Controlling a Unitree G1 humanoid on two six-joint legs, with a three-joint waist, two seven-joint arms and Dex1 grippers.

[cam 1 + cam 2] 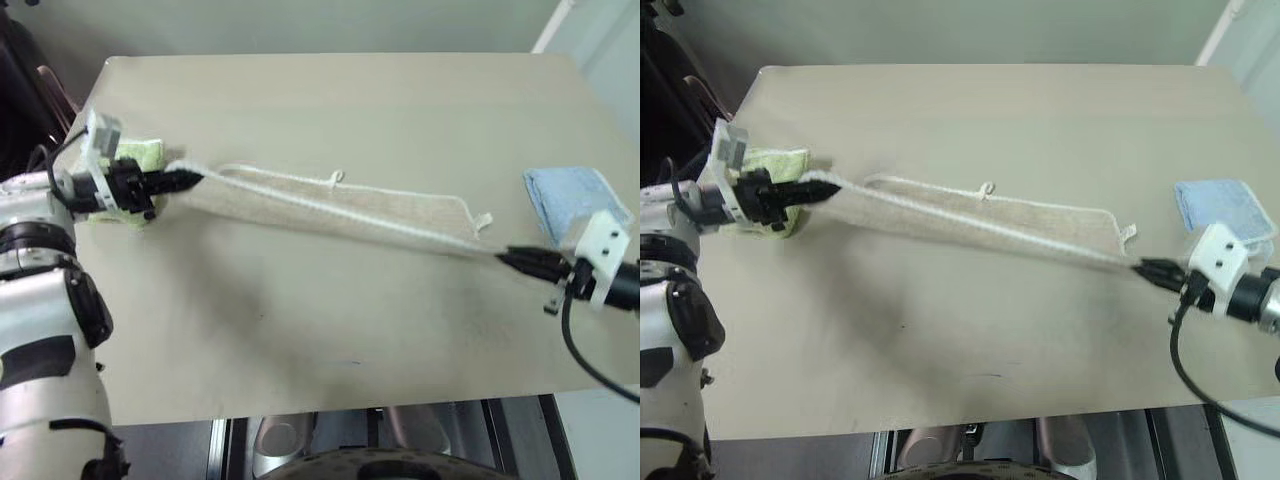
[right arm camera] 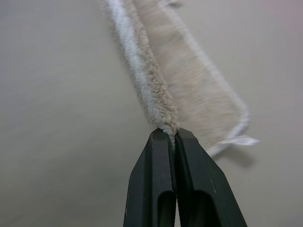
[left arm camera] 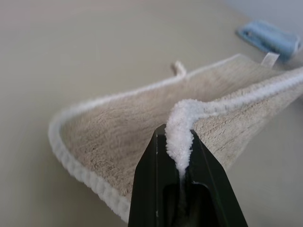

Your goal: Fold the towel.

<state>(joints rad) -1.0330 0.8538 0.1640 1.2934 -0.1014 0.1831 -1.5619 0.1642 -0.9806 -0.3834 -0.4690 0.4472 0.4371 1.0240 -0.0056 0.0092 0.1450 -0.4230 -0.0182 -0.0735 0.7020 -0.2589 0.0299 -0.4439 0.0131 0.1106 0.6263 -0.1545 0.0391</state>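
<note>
My right gripper will set the corner of the beige towel down on the table (image 1: 466, 240) just beyond the towel's white end tag.
The beige towel (image 1: 330, 208) with white corded edging stretches across the table between my two grippers, its far half lying on the tabletop and its near edge lifted taut. My left gripper (image 1: 190, 179) is shut on the towel's left corner; in the left wrist view the white edging (image 3: 182, 127) is pinched between the black fingers (image 3: 151, 184). On the right, my right gripper (image 1: 505, 258) is shut on the other corner, where the cloth (image 2: 161, 109) runs into the closed fingers (image 2: 156, 179). A small loop tag (image 1: 337, 179) sticks out from the far edge.
A green folded towel (image 1: 140, 157) lies behind my left hand at the table's left side. A light blue folded towel (image 1: 575, 200) sits at the right edge, just beyond my right hand. The tan table (image 1: 330, 330) ends close in front.
</note>
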